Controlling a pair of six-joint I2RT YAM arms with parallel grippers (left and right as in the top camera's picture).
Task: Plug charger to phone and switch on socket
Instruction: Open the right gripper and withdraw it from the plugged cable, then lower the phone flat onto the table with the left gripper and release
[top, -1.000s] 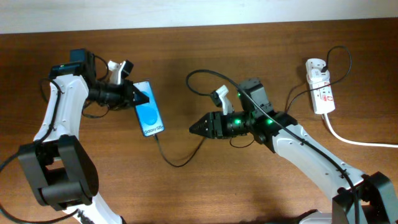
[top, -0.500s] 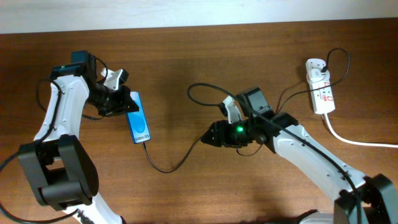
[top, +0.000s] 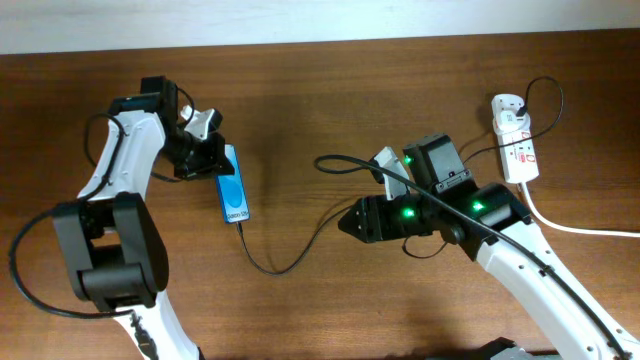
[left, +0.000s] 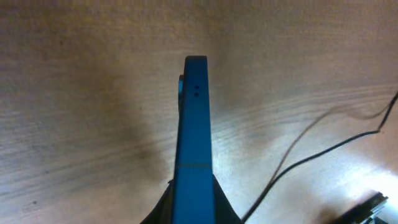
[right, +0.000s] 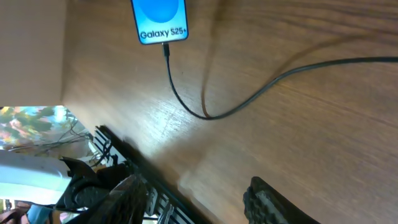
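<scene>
My left gripper should put the phone, its top end now held above the table, down flat and let it go on the bare table (top: 310, 187) beside my open right gripper.
The phone (top: 234, 190) with its blue screen is up above the table, its top end held by my left gripper (top: 213, 160), which is shut on it. In the left wrist view the phone (left: 194, 143) shows edge-on between the jaws. The charger cable (top: 300, 250) runs from the phone's lower end in a loop, past my right arm, toward the socket (top: 513, 137) at the far right. In the right wrist view the phone (right: 159, 22) has the cable's connector (right: 166, 50) in its port. My right gripper (top: 350, 218) is open and empty, right of the cable loop.
The socket's thick white cord (top: 580, 226) runs off the right edge. The table's far edge meets a pale wall. Dark stand parts (right: 112, 180) show beyond the table edge in the right wrist view.
My right gripper has drawn back to the right, away from the phone. My left gripper has moved the phone lower and turned it. The cable loop has shifted with it.
</scene>
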